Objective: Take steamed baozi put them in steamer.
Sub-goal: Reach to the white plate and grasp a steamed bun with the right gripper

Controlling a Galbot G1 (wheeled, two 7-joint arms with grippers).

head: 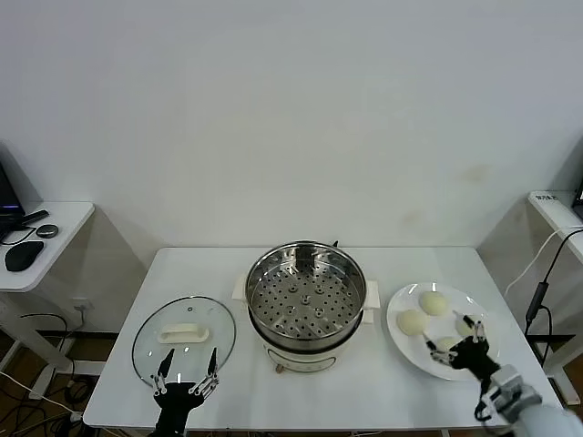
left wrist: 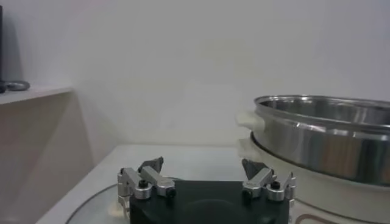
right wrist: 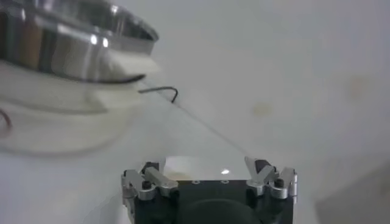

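The baozi [head: 434,303] nearest the back edge of the white plate is next, and my right gripper should go to it and close around it there.
The steamer [head: 306,296], a shiny steel pot with a perforated tray on a white base, stands mid-table. Steamed baozi lie on a white plate [head: 413,353] to its right: one [head: 434,302] at the back, one [head: 412,321] beside it, and two [head: 445,344] below the open fingers of my right gripper [head: 448,331], which is held well above the plate. In the right wrist view that gripper [right wrist: 204,165] is open, with a pale baozi [right wrist: 183,167] just ahead of it and the steamer [right wrist: 67,42] beyond. My left gripper [head: 189,360] is open over the near edge of the glass lid.
A round glass lid [head: 183,335] with a white handle lies flat on the table left of the steamer. In the left wrist view the open left gripper [left wrist: 204,164] faces the room wall [left wrist: 329,131]. A side desk [head: 36,238] stands far left, and cables hang at right.
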